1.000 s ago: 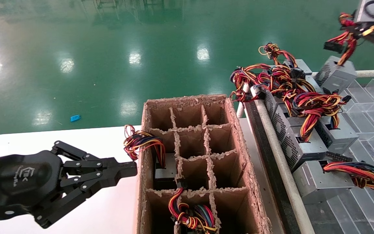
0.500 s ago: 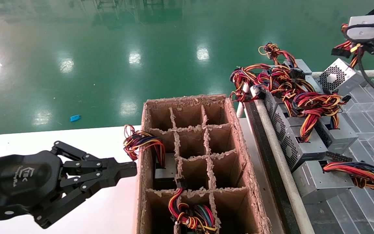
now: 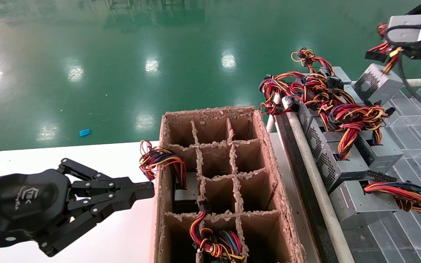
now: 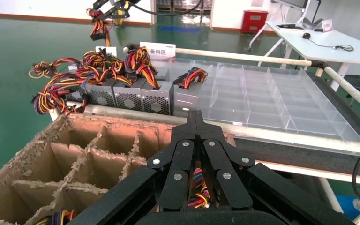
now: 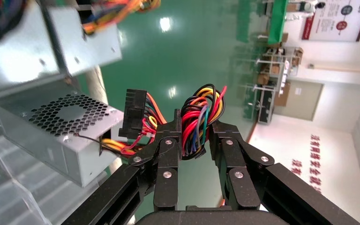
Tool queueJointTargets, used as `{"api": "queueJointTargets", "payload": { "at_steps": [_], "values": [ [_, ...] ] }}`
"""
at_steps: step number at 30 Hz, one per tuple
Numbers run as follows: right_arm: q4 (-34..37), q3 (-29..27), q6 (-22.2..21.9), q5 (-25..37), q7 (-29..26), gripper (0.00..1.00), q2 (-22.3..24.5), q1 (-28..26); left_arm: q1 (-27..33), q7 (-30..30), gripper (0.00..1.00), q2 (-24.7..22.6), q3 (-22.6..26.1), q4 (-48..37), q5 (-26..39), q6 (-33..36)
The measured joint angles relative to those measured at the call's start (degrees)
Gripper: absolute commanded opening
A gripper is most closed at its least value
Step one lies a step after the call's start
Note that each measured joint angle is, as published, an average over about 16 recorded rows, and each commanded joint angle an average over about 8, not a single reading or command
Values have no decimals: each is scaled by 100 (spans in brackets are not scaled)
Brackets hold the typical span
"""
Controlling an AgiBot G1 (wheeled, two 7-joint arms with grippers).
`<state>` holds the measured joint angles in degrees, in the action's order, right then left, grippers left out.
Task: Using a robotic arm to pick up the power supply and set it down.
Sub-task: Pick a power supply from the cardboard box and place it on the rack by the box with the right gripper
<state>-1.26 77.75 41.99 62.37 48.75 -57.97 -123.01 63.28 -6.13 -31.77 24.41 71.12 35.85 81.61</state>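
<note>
My right hand needs to set the grey power supply beside the farthest units at the clear tray's far rail (image 3: 370, 84).
At the far right, high over the rack, my right gripper (image 3: 402, 52) is shut on the red, yellow and black wire bundle (image 5: 198, 123) of a grey power supply (image 3: 376, 84). The box hangs tilted below the gripper, just above the rail and the other units. In the right wrist view its perforated vent face (image 5: 58, 115) shows beside the fingers (image 5: 168, 152), and a black connector (image 5: 132, 112) dangles next to them. My left gripper (image 3: 148, 190) is parked low over the white table, shut and empty, with its tips (image 4: 195, 117) pointing at the cardboard box.
A divided cardboard box (image 3: 267, 146) stands in the middle; wire bundles (image 3: 216, 241) show in its near cells and another (image 3: 159, 160) hangs over its left wall. Several more power supplies (image 3: 342, 160) with tangled wires lie on the clear tray (image 3: 415, 128) behind a white rail (image 3: 314, 175).
The right arm has come down from the top edge and shifted slightly left. The hanging power supply has twisted, its vent face turning toward me and then away again. The left arm has not moved.
</note>
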Motion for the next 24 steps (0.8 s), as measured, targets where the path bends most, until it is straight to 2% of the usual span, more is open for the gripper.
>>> {"api": "queueJointTargets", "payload": {
  "at_steps": [14, 15, 22, 23, 24],
  "values": [
    [77, -177, 4, -257, 2, 0, -193, 237, 0, 0, 0, 0, 0, 0, 0, 0],
    [94, -183, -17, -267, -18, 4, -210, 251, 0, 0, 0, 0, 0, 0, 0, 0],
    [201, -219, -259, -321, -181, 89, -307, 334, 0, 0, 0, 0, 0, 0, 0, 0],
    [208, -226, -300, -330, -201, 98, -317, 343, 0, 0, 0, 0, 0, 0, 0, 0],
    [212, -232, -340, -340, -219, 100, -326, 351, 0, 0, 0, 0, 0, 0, 0, 0]
  ]
}}
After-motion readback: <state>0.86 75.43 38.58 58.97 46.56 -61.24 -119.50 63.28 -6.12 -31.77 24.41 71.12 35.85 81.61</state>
